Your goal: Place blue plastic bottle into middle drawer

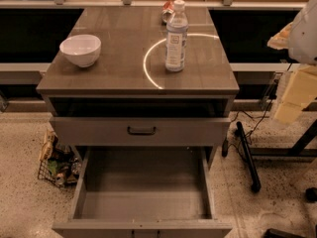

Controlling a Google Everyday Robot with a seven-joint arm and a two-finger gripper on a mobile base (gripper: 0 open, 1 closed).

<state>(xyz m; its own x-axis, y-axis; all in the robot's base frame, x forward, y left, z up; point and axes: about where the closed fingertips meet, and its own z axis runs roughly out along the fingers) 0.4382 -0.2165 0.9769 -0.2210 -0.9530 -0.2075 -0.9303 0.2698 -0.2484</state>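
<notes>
Next, my gripper goes to the body's middle [176, 42], well below the white cap, on the blue plastic bottle and closes there.
The blue plastic bottle [176, 37] stands upright on the brown cabinet top [124, 68], right of centre, with its white cap on. The middle drawer [143, 205] is pulled wide open below, and its bare grey floor holds nothing. My gripper [290, 100] shows as pale blocks at the right edge of the camera view, hanging beside the cabinet's right side. It is well to the right of the bottle, lower than it, and apart from it.
A white bowl [80, 49] sits on the top's left side. A small red can [167, 11] lies behind the bottle. A shut drawer front with a dark handle [141, 130] is above the open drawer. A wire basket [57, 163] stands on the floor at left, and a black stand leg [247, 157] at right.
</notes>
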